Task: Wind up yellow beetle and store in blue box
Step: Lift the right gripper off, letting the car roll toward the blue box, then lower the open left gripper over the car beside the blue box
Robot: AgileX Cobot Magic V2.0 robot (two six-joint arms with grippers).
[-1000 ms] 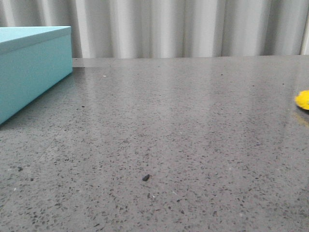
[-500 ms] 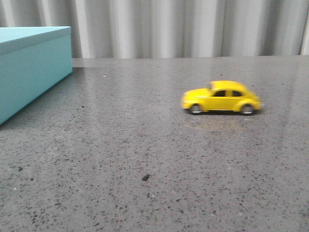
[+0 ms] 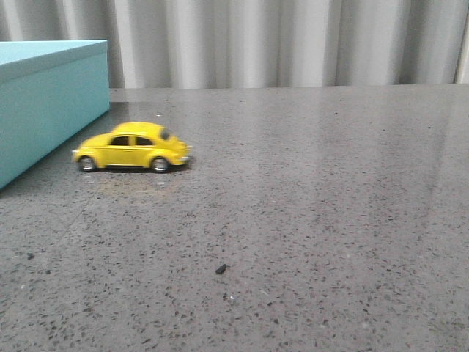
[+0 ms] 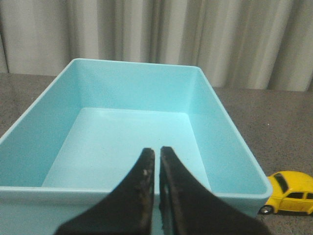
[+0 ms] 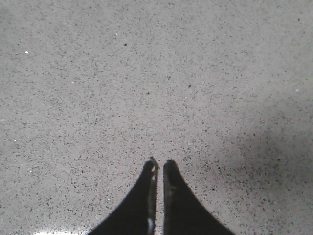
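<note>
My left gripper is to reach next to the blue box as its next move and close on the middle of the yellow beetle's body [image 3: 124,150] [image 4: 295,198], between its front and rear wheels.
The yellow beetle [image 3: 132,148] stands on its wheels on the grey table, close to the right side of the blue box [image 3: 47,99] at the far left; I cannot tell whether they touch. In the left wrist view the beetle [image 4: 291,193] shows beside the box's near right corner. The box [image 4: 230,132] is open and empty inside. My left gripper [image 4: 157,152] is shut and empty, above the box's near wall. My right gripper [image 5: 160,164] is shut and empty over bare table. Neither gripper shows in the front view.
A small dark speck [image 3: 220,269] lies on the speckled grey table [image 3: 315,220] in front. A pleated grey curtain [image 3: 293,40] runs behind the table's back edge.
The yellow beetle has rolled leftward across the table, from the right edge through the middle to a spot beside the blue box. The box has not moved.
</note>
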